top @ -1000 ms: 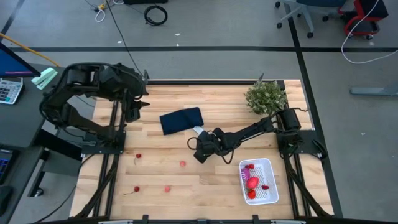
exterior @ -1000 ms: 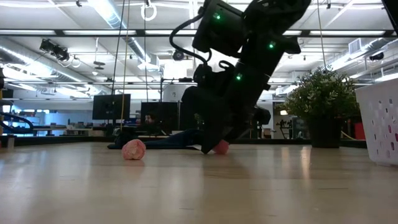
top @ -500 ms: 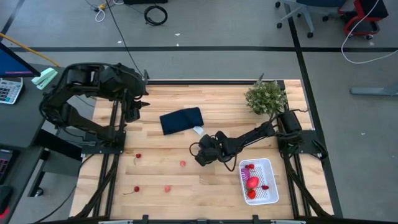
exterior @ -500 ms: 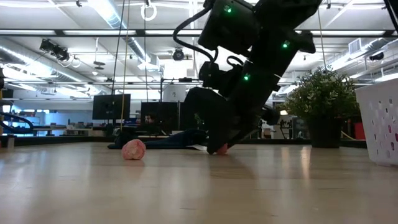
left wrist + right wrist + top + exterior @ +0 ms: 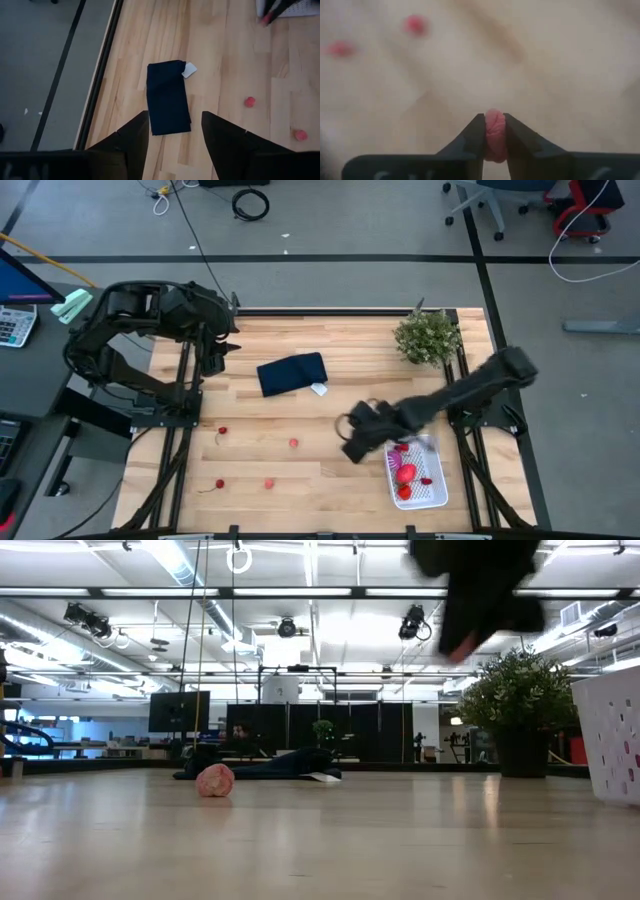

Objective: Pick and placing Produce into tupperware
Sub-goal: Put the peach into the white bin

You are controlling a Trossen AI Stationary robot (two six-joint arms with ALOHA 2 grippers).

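Note:
The robot's right gripper will release the small pink piece in the white tupperware [image 5: 413,485], next to the bigger red piece. The pink piece now hangs high above the tabletop.
My right gripper [image 5: 355,445] hangs above the table just left of the white tupperware [image 5: 428,492], shut on a small pink piece of produce [image 5: 495,134]. In the low view that piece [image 5: 458,652] shows high above the tabletop. The tupperware holds a bigger red piece [image 5: 405,474] and some small red bits. Several tiny red and pink bits [image 5: 293,443] lie loose on the wood, and one of them [image 5: 214,780] shows close in the low view. My left gripper [image 5: 171,131] waits open over the far left corner. My right gripper pinches the pink piece by its two opposite sides [image 5: 486,131] between its two fingertips [image 5: 474,135]. The fingers come from above, pointing down at the table. The piece is lifted clear of the wood and sticks out a little past the fingertips.
A folded navy cloth [image 5: 292,374] with a white tag lies at the table's middle, far side. A green bushy plant [image 5: 428,335] stands at the far right corner. Bare wood lies between the loose bits and the tupperware.
My right gripper has shut on the pink piece that lay on the wood near the cloth. It has lifted the piece clear and swung up and toward the table's near right, close to the tupperware.

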